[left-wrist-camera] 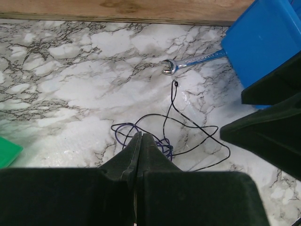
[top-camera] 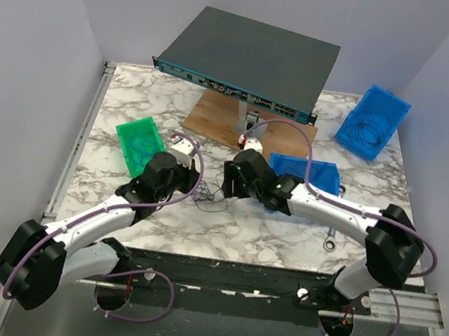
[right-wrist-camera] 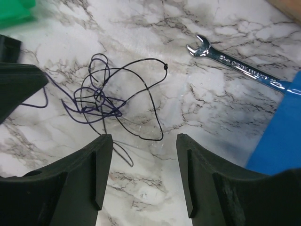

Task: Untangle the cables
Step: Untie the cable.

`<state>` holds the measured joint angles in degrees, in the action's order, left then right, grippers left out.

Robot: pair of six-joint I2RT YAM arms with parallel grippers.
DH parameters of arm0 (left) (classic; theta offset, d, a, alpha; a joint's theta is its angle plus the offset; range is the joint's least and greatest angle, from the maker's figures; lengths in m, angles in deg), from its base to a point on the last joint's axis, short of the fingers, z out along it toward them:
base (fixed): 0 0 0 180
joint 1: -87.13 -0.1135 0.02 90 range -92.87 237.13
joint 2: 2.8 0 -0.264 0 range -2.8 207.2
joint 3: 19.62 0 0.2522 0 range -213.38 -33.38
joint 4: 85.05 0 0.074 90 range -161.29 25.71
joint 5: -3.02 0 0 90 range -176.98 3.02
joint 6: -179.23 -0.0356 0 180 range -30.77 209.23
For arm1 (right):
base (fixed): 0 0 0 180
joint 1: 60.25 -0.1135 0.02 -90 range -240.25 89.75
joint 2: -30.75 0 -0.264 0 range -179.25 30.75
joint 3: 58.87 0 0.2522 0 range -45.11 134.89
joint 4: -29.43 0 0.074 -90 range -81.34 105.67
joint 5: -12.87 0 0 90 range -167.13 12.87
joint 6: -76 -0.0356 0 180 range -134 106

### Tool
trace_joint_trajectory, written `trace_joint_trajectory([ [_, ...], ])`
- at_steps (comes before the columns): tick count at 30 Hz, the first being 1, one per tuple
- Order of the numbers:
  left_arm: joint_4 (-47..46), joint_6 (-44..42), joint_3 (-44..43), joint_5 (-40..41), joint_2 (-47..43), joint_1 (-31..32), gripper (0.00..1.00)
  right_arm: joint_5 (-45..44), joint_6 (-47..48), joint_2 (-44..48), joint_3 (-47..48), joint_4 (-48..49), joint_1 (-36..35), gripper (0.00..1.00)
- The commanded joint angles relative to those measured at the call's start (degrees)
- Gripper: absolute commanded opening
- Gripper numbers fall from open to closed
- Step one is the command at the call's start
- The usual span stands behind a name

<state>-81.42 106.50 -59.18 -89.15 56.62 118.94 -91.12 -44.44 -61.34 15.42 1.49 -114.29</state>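
The black loop runs through the tangle at the robot's left gripper, so the right gripper should grab the black loop's bend (right-wrist-camera: 157, 139) and lift it away.
The cables (top-camera: 210, 197) are a small tangle of thin dark blue and black wires on the marble table between my two grippers. They show in the left wrist view (left-wrist-camera: 167, 148) and the right wrist view (right-wrist-camera: 96, 96). My left gripper (left-wrist-camera: 140, 135) is shut at the tangle's near edge. A purple strand runs out from its tip, so it seems pinched there. My right gripper (right-wrist-camera: 145, 141) is open and empty, low over the table just short of the tangle. In the top view the left gripper (top-camera: 194, 187) and right gripper (top-camera: 226, 189) face each other across the cables.
A silver wrench (right-wrist-camera: 235, 59) lies beyond the cables, its handle against a blue bin (top-camera: 306, 174). A green bin (top-camera: 138, 143) stands at the left, and another blue bin (top-camera: 373, 122) at the back right. A network switch (top-camera: 252, 59) rests on a wooden board (top-camera: 215, 116) behind.
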Motion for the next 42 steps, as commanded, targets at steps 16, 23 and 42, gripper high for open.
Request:
trace_joint_trajectory([
  [16,-0.7,0.2,-0.7,-1.3,-1.0,-0.4,0.00,3.1,4.8,2.2,3.8,-1.4,-1.3,0.80],
  [23,-0.7,0.2,-0.5,-0.6,-1.5,-0.4,0.00,-2.1,3.2,-2.2,3.2,-1.4,-1.3,0.69],
  [42,5.9,7.1,0.5,21.1,-5.2,-1.5,0.00,-15.3,2.3,15.9,7.7,-15.8,-1.2,0.01],
])
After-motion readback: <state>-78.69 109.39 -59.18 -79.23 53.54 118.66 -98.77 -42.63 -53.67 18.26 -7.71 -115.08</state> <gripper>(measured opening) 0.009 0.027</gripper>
